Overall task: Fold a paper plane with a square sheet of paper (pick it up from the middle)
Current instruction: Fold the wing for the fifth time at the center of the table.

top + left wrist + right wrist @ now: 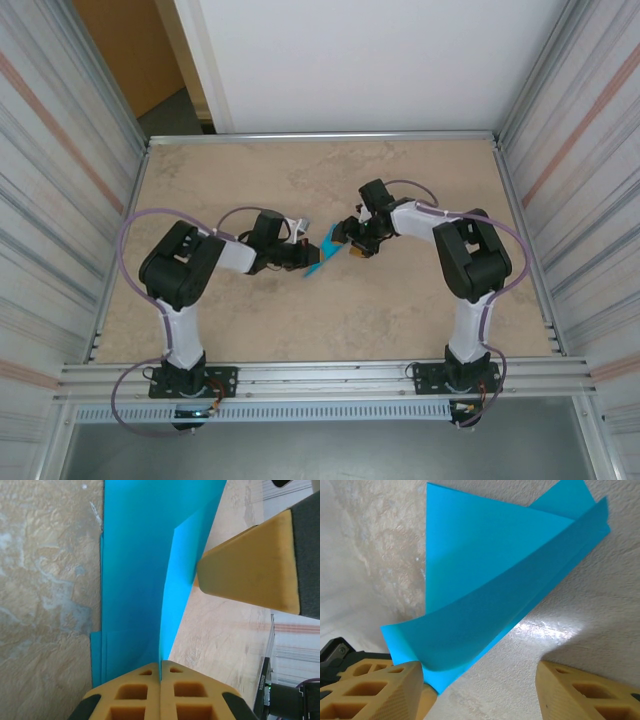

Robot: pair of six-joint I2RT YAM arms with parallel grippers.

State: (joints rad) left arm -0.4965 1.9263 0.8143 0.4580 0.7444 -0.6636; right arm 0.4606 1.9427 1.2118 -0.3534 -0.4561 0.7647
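The flap covers little paper; left gripper should open, back off, then press the paper's end (310, 272) down with closed fingertips once it folds wider.
The square sheet of paper (322, 250) is teal-blue and folded into several layers with a raised flap. It lies on the table between the two grippers. My left gripper (160, 667) is shut on its bottom edge along a crease, and the paper (135, 580) runs up and away from the fingertips. My right gripper (480, 685) is open, its fingers (580, 690) spread wide over the table. A curled corner of the paper (485, 580) touches the inner side of its left finger. In the top view the right gripper (350, 242) sits just right of the paper and the left gripper (303, 256) just left.
The beige tabletop (330, 320) is bordered by a metal rail (320, 375) at the near edge and corrugated walls (50, 200) on both sides. One finger of the right gripper (250, 565) reaches in close beside the paper in the left wrist view.
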